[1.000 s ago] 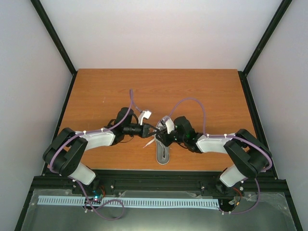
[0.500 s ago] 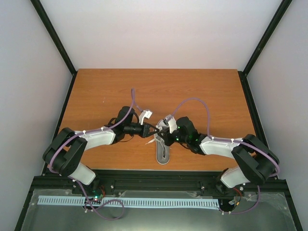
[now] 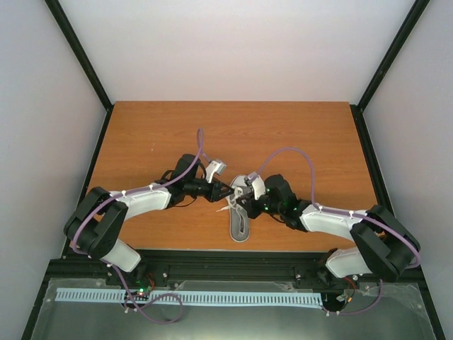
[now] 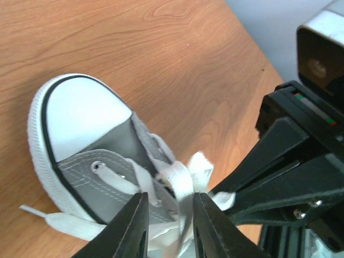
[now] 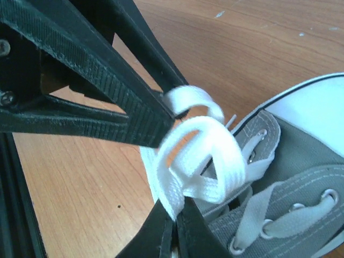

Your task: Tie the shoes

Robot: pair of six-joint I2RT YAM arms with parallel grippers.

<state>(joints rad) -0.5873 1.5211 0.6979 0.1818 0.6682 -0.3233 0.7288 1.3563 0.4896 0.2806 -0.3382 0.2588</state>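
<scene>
The small lace loop sits only at the ends of the left gripper's fingers, so the left gripper needs to open wider, reach farther in and pinch the lace [image 5: 207,185] close beside the right gripper.
The grey canvas sneaker [image 3: 240,225] with a white toe cap [image 4: 80,115] lies near the table's front edge, toe pointing away from the arms. Both grippers meet over its white laces. My right gripper [image 5: 176,224] is shut on a white lace loop [image 5: 207,156] and holds it up above the eyelets. My left gripper [image 4: 169,215] is open, its fingers [image 4: 131,228] straddling a lace strand [image 4: 185,188] just left of the right gripper [image 4: 301,166]. In the right wrist view the left gripper's fingers [image 5: 107,107] reach in from the left, with a second small loop [image 5: 193,99] at their tip.
A loose lace end [image 4: 59,223] trails on the wooden table [image 3: 148,134] left of the shoe. Purple cables [image 3: 287,152] arch over both wrists. Black frame posts and white walls surround the table, and a black rail [image 3: 233,265] runs along its near edge.
The left gripper has barely moved and stays at the shoe's laces. The right forearm has swung lower and further right while its gripper stays at the laces.
</scene>
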